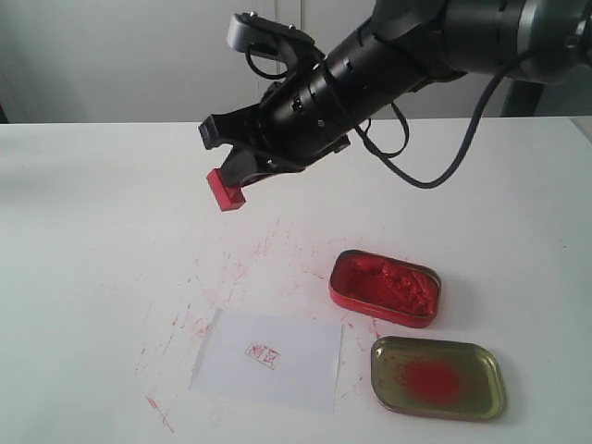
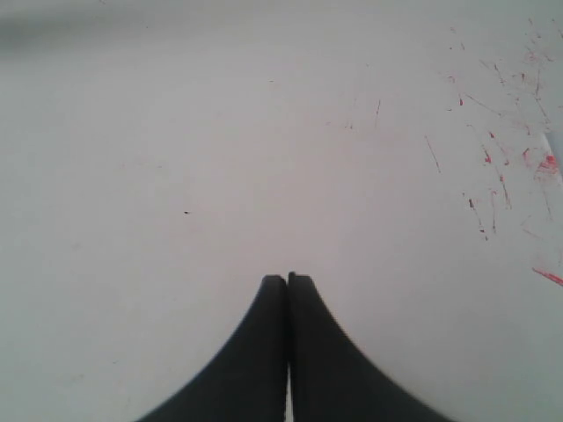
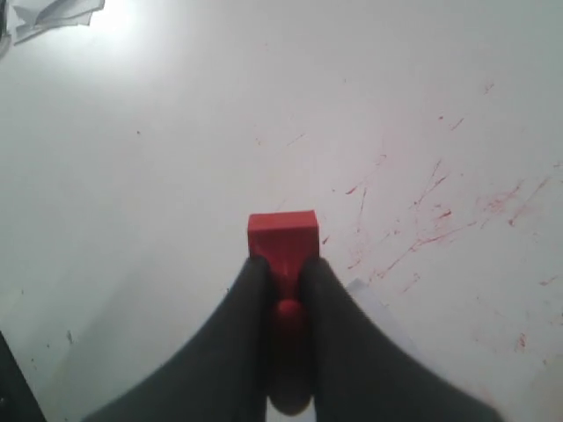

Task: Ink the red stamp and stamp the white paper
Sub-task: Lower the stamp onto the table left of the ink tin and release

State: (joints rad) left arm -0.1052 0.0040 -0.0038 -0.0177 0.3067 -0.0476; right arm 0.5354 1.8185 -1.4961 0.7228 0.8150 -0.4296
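Note:
Next, my right gripper sets the red stamp down on the smudged tabletop (image 1: 277,269) (image 3: 508,278) between the arm and the back edge of the white paper.
My right gripper (image 1: 239,178) is shut on the handle of the red stamp (image 1: 225,190), holding it in the air above the table's left middle. In the right wrist view the stamp (image 3: 281,236) sticks out past the gripper (image 3: 283,268), square base foremost. The white paper (image 1: 269,358) lies flat near the front edge and carries a small red print (image 1: 265,352). A corner of the paper (image 3: 374,299) peeks out beside one finger. My left gripper (image 2: 287,283) is shut on nothing over bare tabletop and does not show in the exterior view.
The red tin of lumpy paste (image 1: 385,288) sits right of the paper. A gold-coloured lid with a red smear (image 1: 437,376) lies in front of it. Red smudges (image 1: 242,264) mark the white tabletop (image 1: 92,231) around the paper.

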